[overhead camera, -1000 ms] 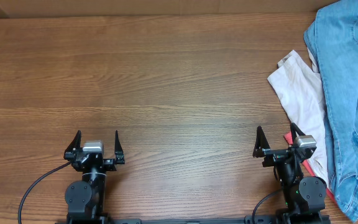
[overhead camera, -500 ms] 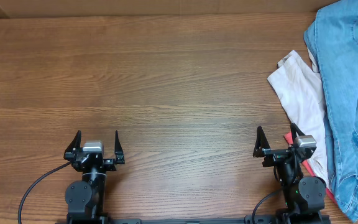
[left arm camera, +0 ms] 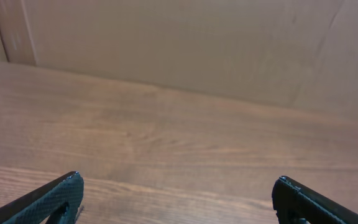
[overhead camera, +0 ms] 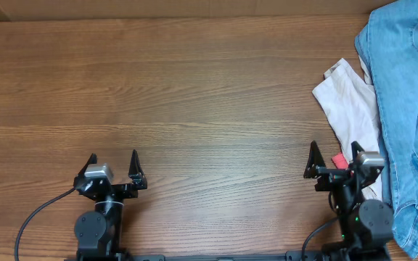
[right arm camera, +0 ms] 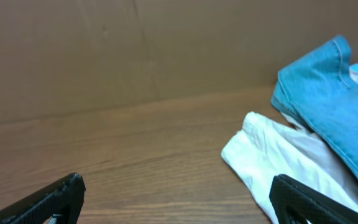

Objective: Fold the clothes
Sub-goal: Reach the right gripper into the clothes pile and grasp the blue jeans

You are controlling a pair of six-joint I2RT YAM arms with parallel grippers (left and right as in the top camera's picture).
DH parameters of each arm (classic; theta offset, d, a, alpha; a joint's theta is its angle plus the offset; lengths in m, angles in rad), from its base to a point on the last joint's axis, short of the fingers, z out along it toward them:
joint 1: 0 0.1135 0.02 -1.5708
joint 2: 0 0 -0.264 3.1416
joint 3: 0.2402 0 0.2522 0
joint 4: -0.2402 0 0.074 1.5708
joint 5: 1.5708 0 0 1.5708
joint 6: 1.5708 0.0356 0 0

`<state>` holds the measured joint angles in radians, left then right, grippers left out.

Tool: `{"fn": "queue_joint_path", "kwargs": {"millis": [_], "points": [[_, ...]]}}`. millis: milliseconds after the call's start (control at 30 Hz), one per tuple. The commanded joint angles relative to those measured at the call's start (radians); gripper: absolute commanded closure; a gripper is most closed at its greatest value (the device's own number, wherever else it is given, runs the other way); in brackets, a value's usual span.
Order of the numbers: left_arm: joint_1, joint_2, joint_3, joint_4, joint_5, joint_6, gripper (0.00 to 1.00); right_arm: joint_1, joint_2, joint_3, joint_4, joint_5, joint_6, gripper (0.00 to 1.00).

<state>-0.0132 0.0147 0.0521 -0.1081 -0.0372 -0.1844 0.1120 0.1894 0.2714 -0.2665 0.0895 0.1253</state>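
The light blue denim jeans are next for my right gripper, which should go to them and close on their near end (overhead camera: 405,187), beside the off-white cloth.
The light blue denim jeans (overhead camera: 405,94) lie in a crumpled heap along the table's right edge, partly out of view, and show in the right wrist view (right arm camera: 328,102) at the right. My right gripper (overhead camera: 334,151) is open and empty, just left of the heap, its right fingertip over the off-white cloth. In the right wrist view the right gripper (right arm camera: 178,186) has its jaws wide apart above bare wood and the off-white cloth. My left gripper (overhead camera: 113,159) is open and empty at the front left, also wide apart in the left wrist view (left arm camera: 178,185).
An off-white cloth garment (overhead camera: 353,109) lies partly under the jeans, left of them, also in the right wrist view (right arm camera: 278,158). A small red fabric item (overhead camera: 339,159) peeks out beside the right gripper. A cardboard wall (left arm camera: 179,43) stands behind the wooden table (overhead camera: 194,94).
My right gripper has shifted right and slightly forward, toward the clothes heap. My left gripper has turned slightly; it stays in place. The clothes have not moved.
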Motion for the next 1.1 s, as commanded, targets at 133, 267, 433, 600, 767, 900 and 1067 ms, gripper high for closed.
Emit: {"fn": "queue_joint_path", "kwargs": {"millis": [133, 267, 433, 600, 767, 900, 1067], "points": [[0.006, 0.127, 0.219, -0.101, 0.011, -0.016, 0.00, -0.001, 0.248, 0.298, -0.136, 0.026, 0.043, 0.00], [0.006, 0.277, 0.351, -0.174, 0.012, -0.002, 0.00, -0.001, 0.406, 0.472, -0.243, 0.026, 0.042, 0.00], [0.006, 0.494, 0.558, -0.314, 0.045, 0.023, 0.00, -0.001, 0.573, 0.651, -0.361, 0.022, 0.042, 0.00], [0.006, 0.684, 0.774, -0.467, 0.141, 0.122, 0.00, -0.002, 0.649, 0.728, -0.410, 0.065, -0.025, 0.00], [0.006, 0.762, 0.881, -0.521, 0.143, 0.079, 0.00, -0.091, 0.711, 0.756, -0.548, 0.395, 0.188, 0.00], [0.006, 0.763, 0.886, -0.521, 0.139, 0.079, 0.00, -0.280, 0.771, 0.759, -0.658, 0.408, 0.303, 0.00], [0.006, 0.763, 0.886, -0.523, 0.139, 0.079, 0.00, -0.560, 0.869, 0.758, -0.751, 0.407, 0.374, 0.00]]}}
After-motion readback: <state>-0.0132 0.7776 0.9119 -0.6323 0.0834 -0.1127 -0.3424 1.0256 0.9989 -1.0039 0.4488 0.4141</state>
